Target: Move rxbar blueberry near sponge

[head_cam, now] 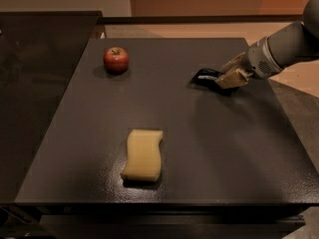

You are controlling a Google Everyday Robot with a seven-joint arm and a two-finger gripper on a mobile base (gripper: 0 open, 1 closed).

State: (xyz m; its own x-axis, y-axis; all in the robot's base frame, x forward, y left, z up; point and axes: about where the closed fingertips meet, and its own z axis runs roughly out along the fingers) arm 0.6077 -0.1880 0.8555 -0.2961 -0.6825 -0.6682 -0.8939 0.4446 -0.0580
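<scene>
Next, I release the rxbar blueberry on top of the sponge's rear corner nearest my arm.
The rxbar blueberry (203, 76), a small dark bar with white marks, is at the right rear of the dark table (199, 148). My gripper (228, 79) comes in from the right on a grey arm and is shut on the bar's right end, holding it at or just above the tabletop. The sponge (143, 155), a pale yellow block with wavy sides, lies near the front of the table, well to the left of and in front of the bar.
A red apple (115, 59) stands at the rear left of the table. A dark counter (35, 83) runs along the table's left side. The table's right edge lies below my arm (284, 51).
</scene>
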